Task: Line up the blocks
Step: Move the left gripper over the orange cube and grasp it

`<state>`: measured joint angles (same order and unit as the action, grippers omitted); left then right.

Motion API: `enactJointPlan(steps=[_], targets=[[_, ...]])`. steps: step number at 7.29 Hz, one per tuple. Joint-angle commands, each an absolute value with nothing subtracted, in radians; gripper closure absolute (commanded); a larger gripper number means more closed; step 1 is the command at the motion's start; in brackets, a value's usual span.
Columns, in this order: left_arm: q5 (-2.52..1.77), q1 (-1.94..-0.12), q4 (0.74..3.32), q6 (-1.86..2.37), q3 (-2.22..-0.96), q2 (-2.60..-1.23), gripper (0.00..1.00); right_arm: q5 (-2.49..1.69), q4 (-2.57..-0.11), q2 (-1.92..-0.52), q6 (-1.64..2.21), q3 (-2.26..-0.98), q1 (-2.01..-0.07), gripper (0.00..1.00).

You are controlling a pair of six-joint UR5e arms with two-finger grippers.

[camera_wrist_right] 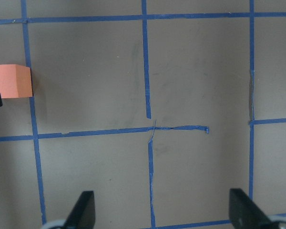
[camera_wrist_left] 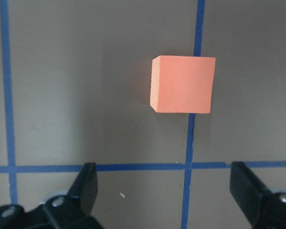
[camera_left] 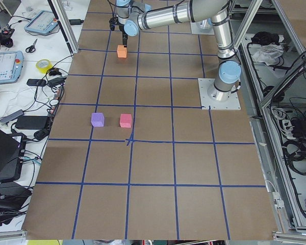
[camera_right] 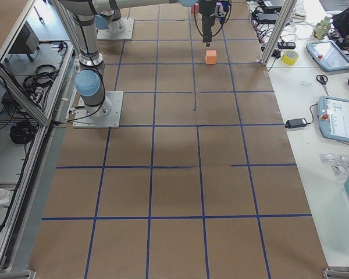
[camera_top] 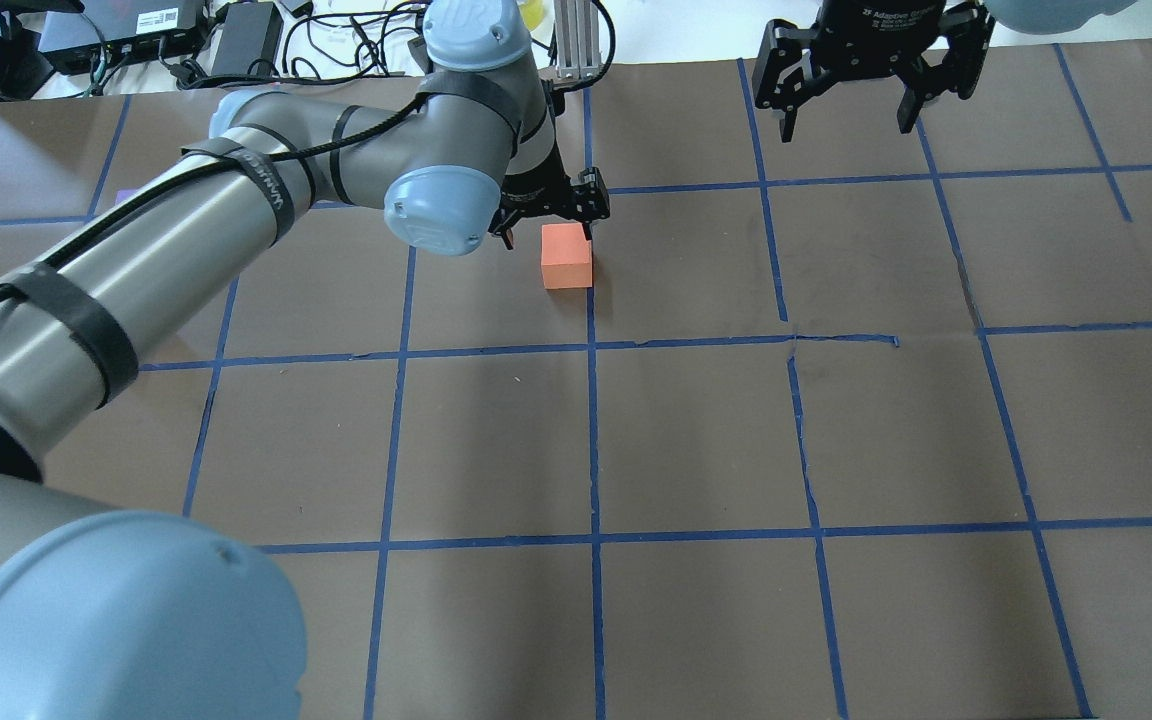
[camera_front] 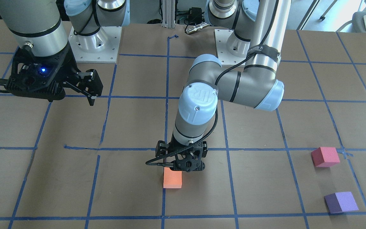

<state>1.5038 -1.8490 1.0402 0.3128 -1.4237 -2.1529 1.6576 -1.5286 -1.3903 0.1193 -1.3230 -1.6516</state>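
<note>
The fingers of my left gripper will close on the opposite sides (camera_front: 180, 178) (camera_wrist_left: 155, 85) of the orange block, one on either side of the blue tape line.
The orange block (camera_front: 172, 179) lies on the brown table by a blue tape line, and shows in the overhead view (camera_top: 567, 256) and the left wrist view (camera_wrist_left: 183, 84). My left gripper (camera_front: 183, 168) hovers just above and beside it, open and empty (camera_wrist_left: 163, 183); the block lies beyond the fingertips, not between them. The pinkish-red block (camera_front: 325, 156) and the purple block (camera_front: 341, 202) sit close together, far off on my left side (camera_left: 125, 120) (camera_left: 97, 119). My right gripper (camera_top: 846, 125) is open and empty, held high over the table's far part (camera_wrist_right: 162, 205).
Blue tape lines (camera_top: 593, 430) divide the brown table into squares. The two arm bases (camera_front: 94, 44) (camera_front: 233, 47) stand on white plates at the robot's edge. Cables and power bricks (camera_top: 136, 30) lie beyond the far edge. Side benches hold tablets (camera_right: 340, 119) and a tape roll (camera_right: 289, 57).
</note>
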Motion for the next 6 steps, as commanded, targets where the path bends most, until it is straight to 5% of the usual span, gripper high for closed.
enactJointPlan(steps=[1, 4, 5, 6], targets=[[1.511, -1.856, 0.979, 0.313, -1.384, -2.258, 0.00, 1.654, -1.526, -1.426, 0.120, -1.392, -1.649, 0.00], [1.517, -1.856, 0.953, 0.316, -1.390, -2.304, 0.01, 1.652, -1.543, -1.453, 0.117, -1.431, -1.640, 0.00], [1.561, -1.856, 0.953, 0.307, -1.388, -2.303, 0.26, 1.623, -1.542, -1.456, 0.063, -1.431, -1.605, 0.00], [1.563, -1.859, 0.954, 0.319, -1.390, -2.301, 0.76, 1.590, -1.542, -1.466, 0.037, -1.430, -1.582, 0.00]])
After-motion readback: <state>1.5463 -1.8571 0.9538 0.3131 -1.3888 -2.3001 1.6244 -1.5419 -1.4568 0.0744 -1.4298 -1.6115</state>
